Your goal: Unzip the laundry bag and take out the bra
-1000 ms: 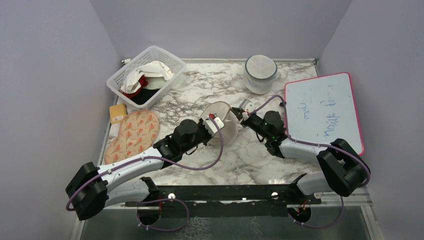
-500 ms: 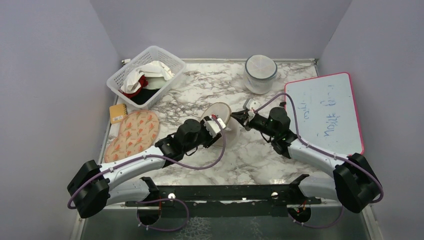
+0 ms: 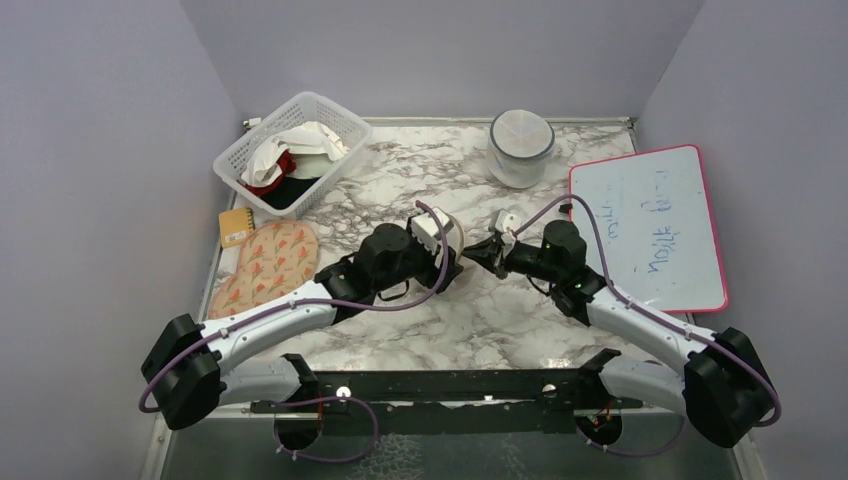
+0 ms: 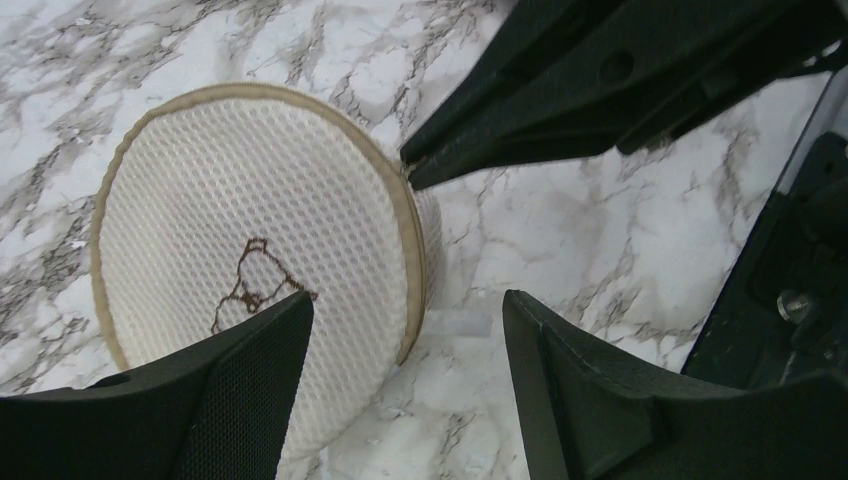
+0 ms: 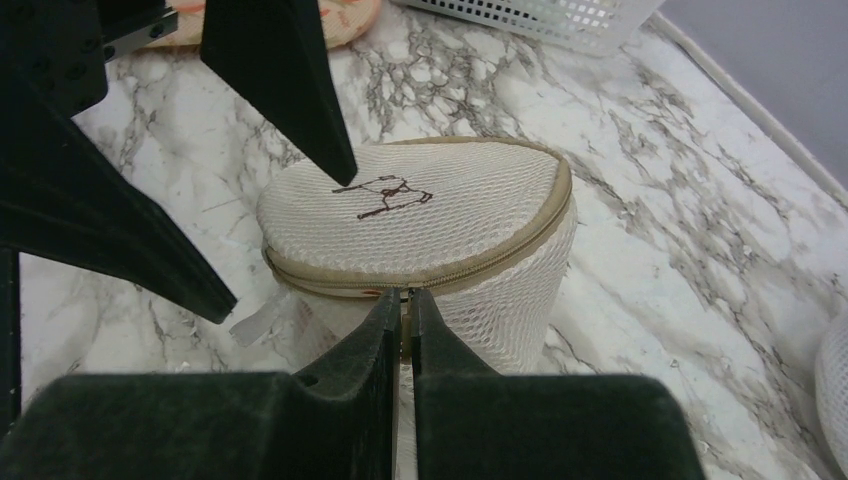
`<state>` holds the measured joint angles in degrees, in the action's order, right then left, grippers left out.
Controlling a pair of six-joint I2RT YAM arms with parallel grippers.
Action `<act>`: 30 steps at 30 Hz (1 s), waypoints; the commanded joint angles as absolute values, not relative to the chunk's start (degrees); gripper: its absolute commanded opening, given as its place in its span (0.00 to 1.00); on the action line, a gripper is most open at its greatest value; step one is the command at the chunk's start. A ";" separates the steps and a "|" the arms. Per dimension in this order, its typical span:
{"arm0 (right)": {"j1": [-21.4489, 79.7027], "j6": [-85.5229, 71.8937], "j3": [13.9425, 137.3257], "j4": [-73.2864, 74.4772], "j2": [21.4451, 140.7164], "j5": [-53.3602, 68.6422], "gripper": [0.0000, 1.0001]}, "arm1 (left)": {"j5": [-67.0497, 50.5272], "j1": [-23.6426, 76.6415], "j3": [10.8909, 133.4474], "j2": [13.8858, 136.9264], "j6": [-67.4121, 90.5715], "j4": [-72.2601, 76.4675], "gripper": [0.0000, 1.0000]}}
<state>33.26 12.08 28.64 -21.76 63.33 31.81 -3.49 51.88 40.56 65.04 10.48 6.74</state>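
Note:
The laundry bag is held only by my right gripper, by its zipper pull, so my left gripper needs to pinch the laundry bag's rim (image 4: 412,325) to keep it steady before I unzip.
The laundry bag (image 5: 420,215), a cream mesh drum with a small dark drawing on its flat face, stands on the marble table (image 3: 520,300). In the top view only a sliver of the laundry bag (image 3: 456,238) shows beneath my left wrist. My left gripper (image 4: 405,335) is open; one finger lies over the bag's face, the other over bare marble. My right gripper (image 5: 405,305) is shut on the beige zipper pull at the bag's near rim, and the zip line looks closed. The bra is hidden.
A white basket (image 3: 345,125) of white, red and black clothes stands at the back left. A greyish-white pod (image 3: 521,145) is at the back. A pink-edged whiteboard (image 3: 650,225) lies on the right, and an orange patterned pad (image 3: 268,265) on the left.
My left gripper has opened and let go of the bag, which has dropped from a tilted, raised pose to standing on the table. The right gripper has stayed shut at the zip, shifting several centimetres across the table.

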 commanded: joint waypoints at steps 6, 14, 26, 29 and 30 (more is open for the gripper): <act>33.48 8.97 26.97 -20.93 59.15 38.60 0.02 | -2.31 52.38 49.67 71.85 13.26 0.64 0.57; 33.46 8.65 26.72 -19.92 58.61 39.43 0.02 | -1.39 52.73 46.43 71.98 15.60 2.47 0.47; 33.48 8.28 27.77 -17.77 57.88 32.55 0.02 | -0.86 52.88 45.16 70.32 11.43 0.07 0.03; 33.40 7.61 28.12 -17.83 58.10 28.19 0.02 | -1.67 52.84 44.15 67.94 10.11 -0.88 0.00; 33.40 7.25 28.27 -18.26 58.22 26.53 0.02 | -2.00 52.82 43.72 67.07 9.66 -1.27 0.00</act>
